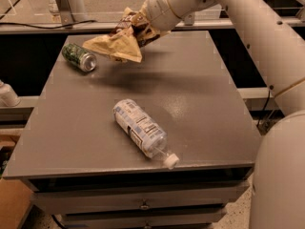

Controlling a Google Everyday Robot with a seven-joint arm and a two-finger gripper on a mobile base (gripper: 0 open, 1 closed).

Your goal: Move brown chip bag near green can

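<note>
My gripper is holding the brown chip bag. It will let go of it on the grey table [111,56] beside the silver end of the green can.
The brown chip bag [116,44] hangs in the air above the far left part of the grey table [200,94], with its pale tan end pointing left and down. My gripper [138,28] is shut on the bag's dark brown upper end at the top middle of the view. The green can [78,57] lies on its side at the table's far left, silver end facing right. The bag's lower tip is just right of the can and above the table surface.
A clear plastic bottle [142,131] with a white-blue label and white cap lies on its side near the table's front middle. My white arm [248,27] crosses from the right. Drawers [143,202] sit under the table's front edge.
</note>
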